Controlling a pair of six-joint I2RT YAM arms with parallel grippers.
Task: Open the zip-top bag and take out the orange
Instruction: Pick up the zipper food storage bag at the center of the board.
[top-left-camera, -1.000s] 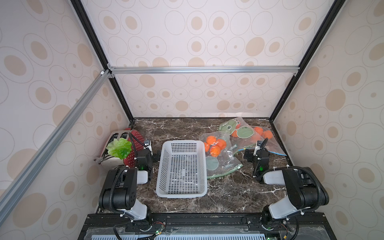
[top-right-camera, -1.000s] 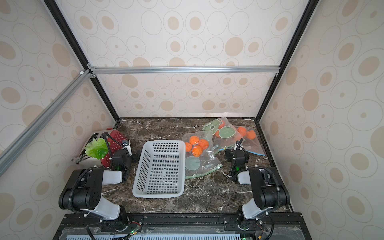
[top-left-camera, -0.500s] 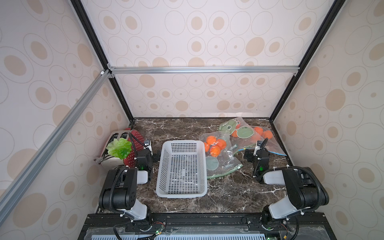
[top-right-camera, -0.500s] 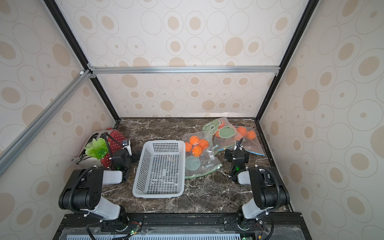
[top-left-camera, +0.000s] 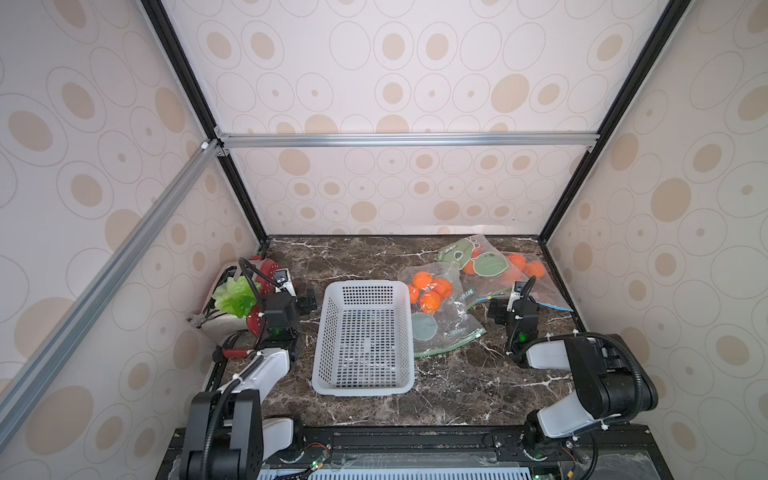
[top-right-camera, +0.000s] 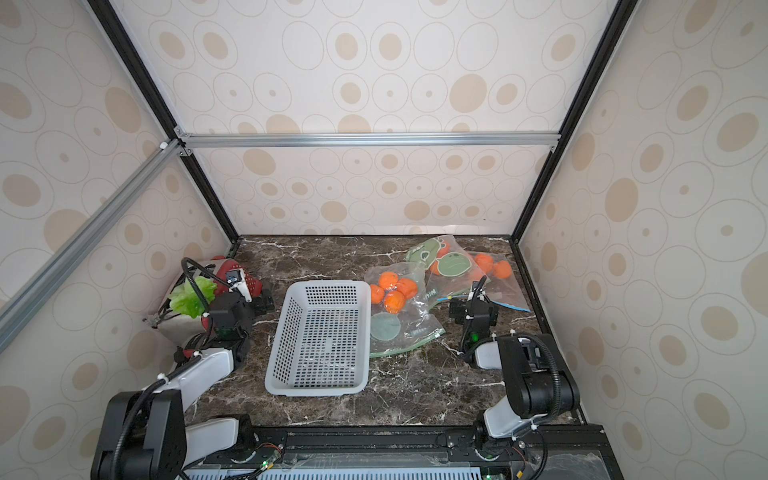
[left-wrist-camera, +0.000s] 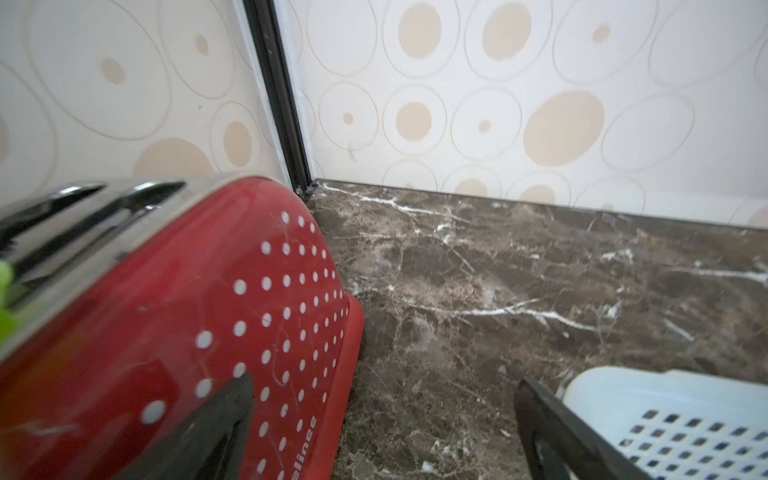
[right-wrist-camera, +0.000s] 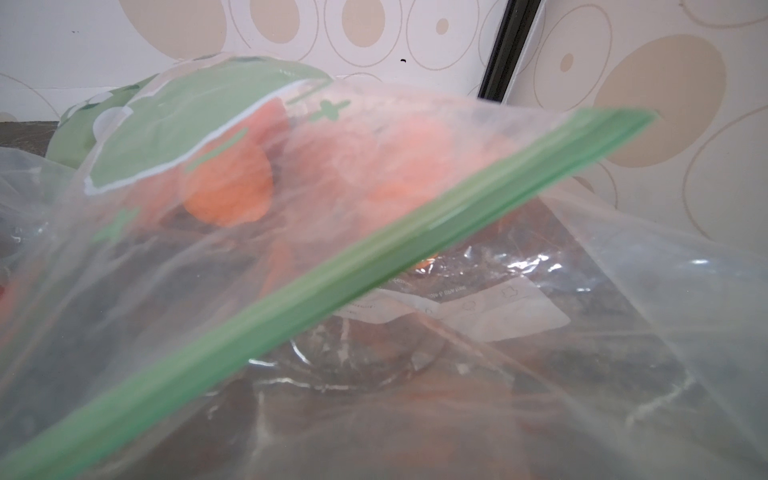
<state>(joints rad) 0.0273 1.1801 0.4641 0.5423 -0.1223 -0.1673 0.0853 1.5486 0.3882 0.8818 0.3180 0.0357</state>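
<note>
The clear zip-top bag next to the basket has the green zip's outer end (top-left-camera: 481, 330) facing away from the basket, and my right gripper needs to close on that end next.
A clear zip-top bag (top-left-camera: 451, 320) with a green zip strip (right-wrist-camera: 374, 266) lies right of the basket and holds several oranges (top-left-camera: 430, 291); both top views show it (top-right-camera: 409, 324). A second bag (top-left-camera: 494, 266) with frog prints and more oranges lies behind it, at the back right. My right gripper (top-left-camera: 514, 307) sits low between the two bags, jaws spread, holding nothing. In the right wrist view bag film covers the lens, an orange (right-wrist-camera: 228, 195) shows through it, and the fingers are hidden. My left gripper (left-wrist-camera: 384, 380) stands open over bare marble beside the toaster.
A white perforated basket (top-left-camera: 363, 386) stands in the middle of the marble table. At the left wall a red toaster (left-wrist-camera: 187, 311) carries a green lettuce leaf (top-left-camera: 235, 297). Patterned walls and black frame posts close in three sides.
</note>
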